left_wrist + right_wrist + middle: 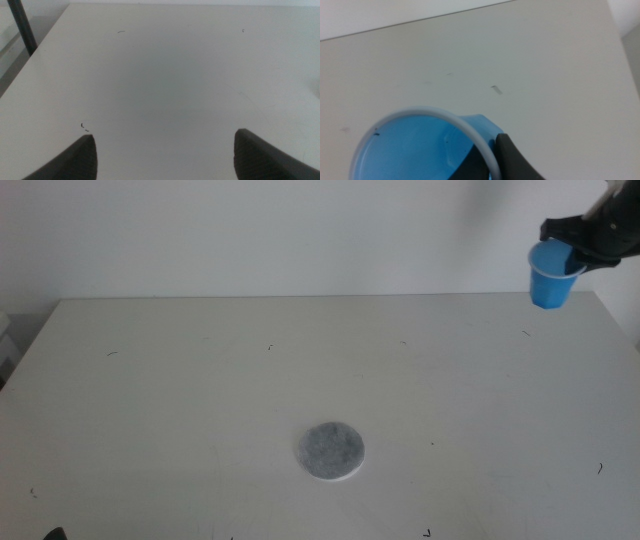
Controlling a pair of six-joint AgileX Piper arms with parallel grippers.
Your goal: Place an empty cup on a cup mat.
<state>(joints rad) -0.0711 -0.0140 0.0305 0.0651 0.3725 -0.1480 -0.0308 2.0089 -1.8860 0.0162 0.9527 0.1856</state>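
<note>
Next, I release the blue cup with my right gripper on the middle of the round grey cup mat (330, 453).
The bright blue cup (550, 277) hangs in the air at the far right of the middle view, above the table's back right corner. My right gripper (572, 256) is shut on its rim and holds it upright. In the right wrist view the cup's open mouth (415, 150) shows empty, with one dark finger (512, 160) against the rim. The round grey cup mat (331, 451) lies flat on the table near the front middle, far from the cup. My left gripper (165, 155) waits low at the front left with its jaws wide apart and nothing between them.
The white table (200, 380) carries only small dark specks. Its back edge meets a pale wall. A dark post (22, 27) stands beyond the table's edge in the left wrist view.
</note>
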